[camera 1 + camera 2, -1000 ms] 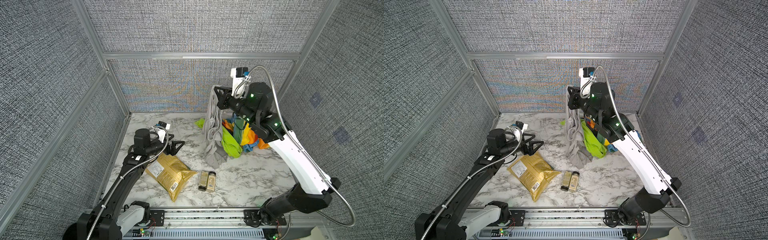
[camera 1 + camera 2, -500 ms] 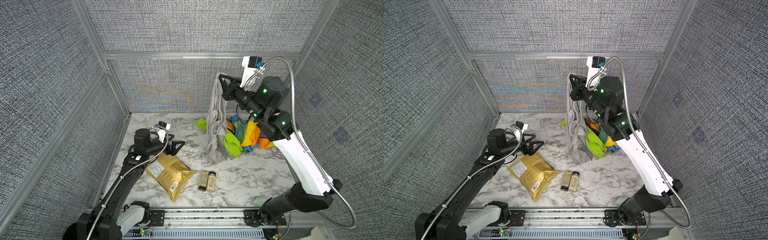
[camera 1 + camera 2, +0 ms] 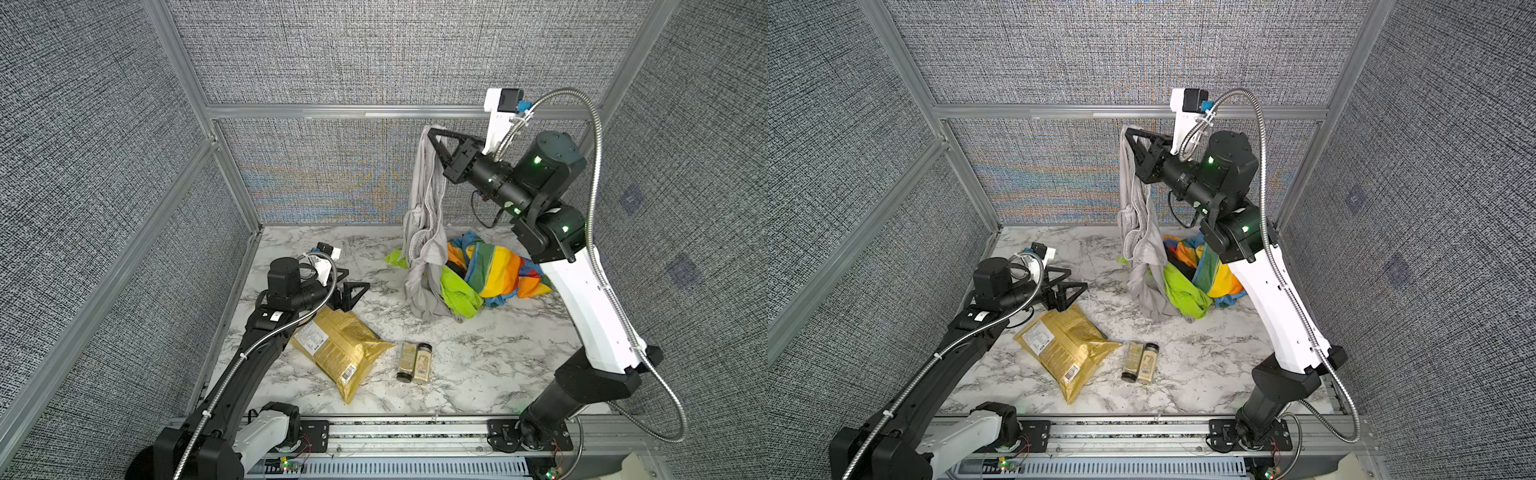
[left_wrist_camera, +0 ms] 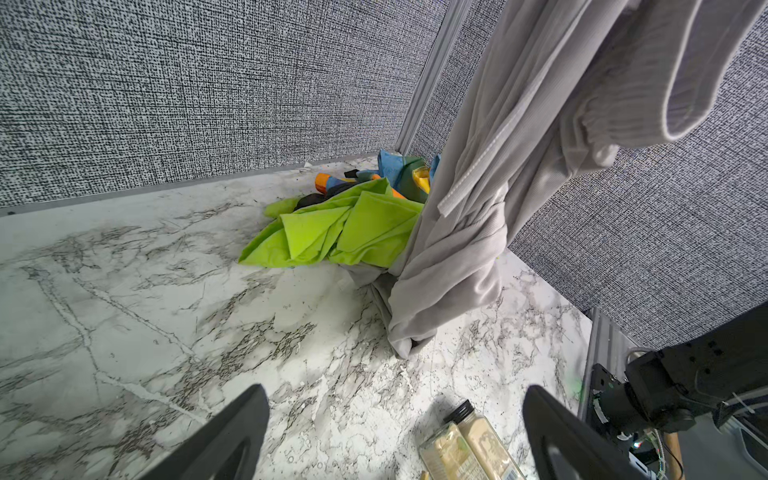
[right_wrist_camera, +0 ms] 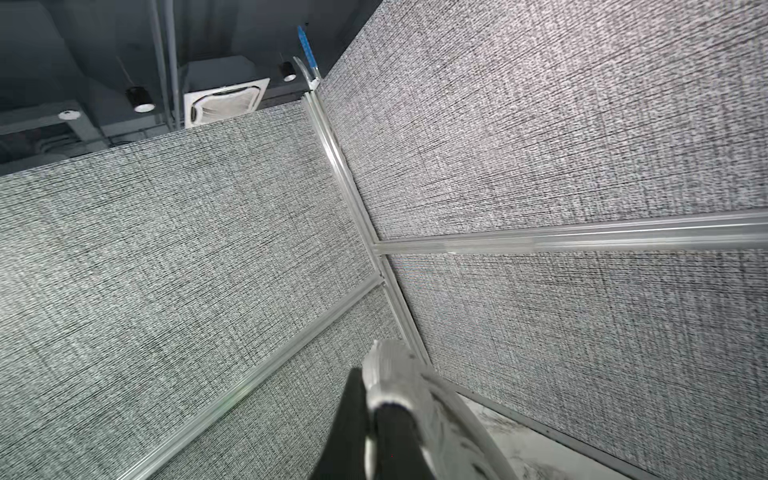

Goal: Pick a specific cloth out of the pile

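Observation:
My left gripper is going to close on the lower part of the grey cloth (image 3: pixel 419 270) (image 4: pixel 460 256), just above the marble that is beside the lime green fabric.
The cloth (image 3: pixel 424 232) (image 3: pixel 1138 232), light grey with stitched hems, hangs in a long twisted strip from my right gripper (image 3: pixel 432 135) (image 3: pixel 1128 135), which is shut on its top edge high up by the back wall. Its lower end rests on the marble beside the pile (image 3: pixel 490 270) (image 3: pixel 1187 286) of lime green and rainbow-striped fabric. The right wrist view shows the cloth (image 5: pixel 395 374) pinched at the right gripper (image 5: pixel 374 399). My left gripper (image 3: pixel 353 282) (image 3: pixel 1073 280) (image 4: pixel 390 399) stands open and empty low over the table on the left, facing the cloth (image 4: pixel 478 232) and pile (image 4: pixel 345 224).
A gold snack bag (image 3: pixel 340 349) (image 3: pixel 1063 345) lies in front of the left gripper. Two spice jars (image 3: pixel 415 361) (image 3: pixel 1140 361) (image 4: pixel 469 449) lie side by side near the front middle. Grey fabric walls close in the back and both sides.
My right gripper has risen almost straight up, drawing the grey cloth up out of the pile into a longer hanging strip. The left arm has stayed put.

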